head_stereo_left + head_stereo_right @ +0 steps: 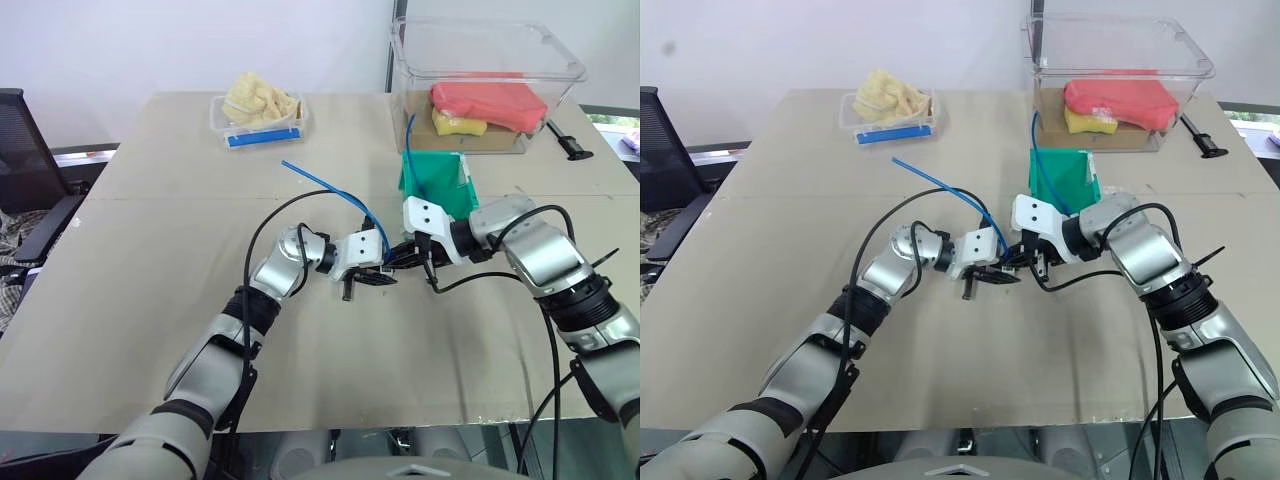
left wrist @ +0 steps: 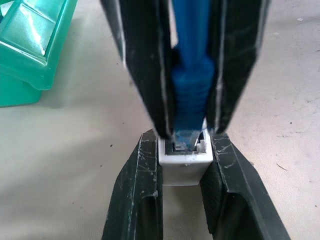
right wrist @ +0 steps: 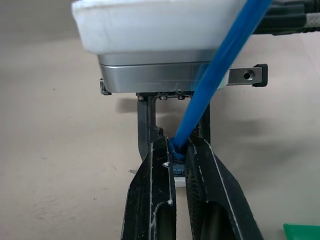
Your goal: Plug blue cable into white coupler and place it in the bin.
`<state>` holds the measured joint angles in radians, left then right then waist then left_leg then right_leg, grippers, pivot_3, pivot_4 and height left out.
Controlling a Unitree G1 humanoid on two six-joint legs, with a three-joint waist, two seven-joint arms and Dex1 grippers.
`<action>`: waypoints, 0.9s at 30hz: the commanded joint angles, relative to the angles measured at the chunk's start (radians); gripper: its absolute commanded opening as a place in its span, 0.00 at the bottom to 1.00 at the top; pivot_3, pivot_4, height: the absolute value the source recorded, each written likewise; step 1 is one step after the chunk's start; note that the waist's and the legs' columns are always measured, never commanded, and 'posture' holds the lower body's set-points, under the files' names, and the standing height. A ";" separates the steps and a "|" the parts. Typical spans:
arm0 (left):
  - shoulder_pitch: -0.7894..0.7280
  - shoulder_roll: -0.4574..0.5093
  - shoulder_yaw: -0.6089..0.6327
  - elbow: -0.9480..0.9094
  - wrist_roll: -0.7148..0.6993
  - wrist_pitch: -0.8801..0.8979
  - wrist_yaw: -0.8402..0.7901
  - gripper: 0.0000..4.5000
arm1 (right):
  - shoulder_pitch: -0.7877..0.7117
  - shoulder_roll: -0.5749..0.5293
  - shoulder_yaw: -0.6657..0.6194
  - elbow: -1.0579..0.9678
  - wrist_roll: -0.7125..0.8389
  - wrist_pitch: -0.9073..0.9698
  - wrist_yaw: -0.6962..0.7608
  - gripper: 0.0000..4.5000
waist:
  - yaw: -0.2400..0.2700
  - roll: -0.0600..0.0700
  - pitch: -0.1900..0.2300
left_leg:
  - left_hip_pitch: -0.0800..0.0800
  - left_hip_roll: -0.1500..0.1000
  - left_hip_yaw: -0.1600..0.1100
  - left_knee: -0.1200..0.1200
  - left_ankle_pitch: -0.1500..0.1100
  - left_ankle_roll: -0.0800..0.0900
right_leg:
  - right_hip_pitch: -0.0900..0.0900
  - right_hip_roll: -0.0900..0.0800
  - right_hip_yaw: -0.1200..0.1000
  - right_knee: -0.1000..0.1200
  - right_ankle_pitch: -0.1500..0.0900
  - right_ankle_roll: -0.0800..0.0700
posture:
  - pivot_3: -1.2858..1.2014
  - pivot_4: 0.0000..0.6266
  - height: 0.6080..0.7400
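Observation:
The white coupler will go down from my left gripper inside the teal bin [image 1: 431, 214], near the bin's front edge.
Over the middle of the table my left gripper [image 1: 383, 273] is shut on the white coupler [image 2: 185, 167], a small white block with its socket facing my right gripper [image 1: 405, 257]. That gripper is shut on the blue cable [image 1: 330, 185] just behind its plug. The plug's tip sits in the mouth of the coupler's socket. From the grippers the cable arcs up and back to the left, its free end in the air. The teal bin [image 1: 445, 185] stands just behind the right gripper.
Another blue cable [image 1: 408, 135] sticks up out of the bin. Behind it is a large clear tub [image 1: 490, 70] with red and yellow contents. A small clear tray [image 1: 258, 110] of yellow things sits back left, and a black tool [image 1: 570, 140] lies far right.

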<state>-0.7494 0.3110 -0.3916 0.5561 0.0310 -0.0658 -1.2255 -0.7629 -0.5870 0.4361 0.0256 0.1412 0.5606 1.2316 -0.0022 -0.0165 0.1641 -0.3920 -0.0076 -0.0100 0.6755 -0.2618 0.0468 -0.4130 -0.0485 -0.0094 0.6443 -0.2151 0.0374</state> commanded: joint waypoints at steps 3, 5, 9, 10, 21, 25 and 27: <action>0.015 -0.005 -0.011 -0.020 0.005 0.004 -0.010 0.09 | 0.074 -0.006 0.075 0.070 -0.072 -0.031 -0.001 0.00 | -0.001 0.000 -0.003 | 0.001 0.000 0.000 0.000 0.000 0.000 | 0.000 0.000 0.000 0.000 0.000 0.000 | 0.52 0.24 1.00; 0.017 -0.006 -0.010 -0.023 0.006 0.005 -0.009 0.09 | 0.088 0.000 0.074 0.081 -0.086 -0.056 -0.014 0.00 | -0.002 0.000 -0.004 | 0.001 0.000 0.000 0.000 0.000 0.000 | 0.001 0.000 0.000 0.000 0.000 0.000 | 0.52 0.24 1.00; 0.024 -0.011 -0.004 -0.034 0.003 0.017 -0.001 0.09 | 0.090 0.060 -0.009 0.109 -0.071 -0.130 -0.110 0.00 | -0.006 -0.001 -0.009 | 0.003 0.000 0.000 -0.001 0.000 0.000 | 0.002 0.001 0.000 0.000 0.000 0.000 | 0.52 0.24 1.00; 0.025 -0.012 -0.002 -0.037 0.002 0.020 0.000 0.09 | 0.089 0.073 -0.046 0.101 -0.053 -0.144 -0.130 0.00 | -0.010 -0.001 -0.009 | 0.004 0.001 0.000 -0.001 0.000 0.000 | 0.003 0.001 0.000 0.000 0.000 0.000 | 0.52 0.24 1.00; 0.038 0.007 0.073 -0.198 -0.077 0.233 0.015 0.09 | 0.251 0.033 -0.443 -0.425 0.190 0.062 -0.331 0.93 | 0.004 0.001 -0.007 | -0.009 -0.001 -0.001 -0.001 0.000 0.000 | -0.009 -0.001 0.000 0.002 0.000 0.000 | 0.52 0.24 1.00; -0.007 -0.007 0.146 -0.289 -0.170 0.512 0.061 0.09 | 0.453 0.036 -0.591 -0.744 0.221 0.180 -0.498 0.97 | 0.019 0.000 -0.007 | -0.010 -0.001 -0.003 -0.005 0.000 0.000 | -0.009 -0.002 -0.001 -0.002 -0.001 0.001 | 0.52 0.24 1.00; -0.059 -0.028 0.190 -0.309 -0.227 0.673 0.098 0.09 | 0.548 0.065 -0.638 -0.869 0.200 0.228 -0.608 0.97 | 0.021 0.000 -0.007 | -0.012 -0.001 -0.008 -0.005 0.000 0.000 | -0.009 -0.002 -0.003 -0.002 -0.001 0.002 | 0.52 0.24 1.00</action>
<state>-0.7484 0.3012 -0.2491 0.3089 -0.1305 0.4802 -1.1583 -0.2391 -0.5382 -0.1364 -0.7188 0.3472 0.7505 0.7162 0.0190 -0.0161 0.1575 -0.4043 -0.0088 -0.0194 0.6712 -0.2619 0.0465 -0.4219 -0.0497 -0.0134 0.6429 -0.2164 0.0397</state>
